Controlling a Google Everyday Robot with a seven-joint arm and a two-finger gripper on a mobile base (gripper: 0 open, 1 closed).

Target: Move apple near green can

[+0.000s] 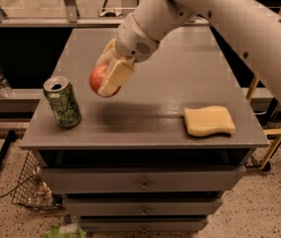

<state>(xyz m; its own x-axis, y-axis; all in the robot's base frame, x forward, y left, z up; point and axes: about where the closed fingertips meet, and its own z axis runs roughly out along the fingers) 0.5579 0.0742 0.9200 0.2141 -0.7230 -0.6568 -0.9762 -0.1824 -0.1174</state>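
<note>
The robot's gripper needs to release the red apple on the grey table [97,106], against the side of the green can that faces the yellow sponge.
My gripper [107,78] is shut on the red apple [99,79] and holds it above the grey table [179,83], a short way right of the green can. One cream fingertip [114,76] covers the apple's right side. The green can [62,102] stands upright near the table's front left corner, silver top with a dark opening facing up. The apple hangs about level with the can's top, apart from it.
A yellow wavy-edged sponge [209,121] lies near the table's front right. Drawers [142,185] run below the tabletop. A plastic bottle [0,81] sits on a low ledge at the left. A wire basket [31,187] stands on the floor at lower left.
</note>
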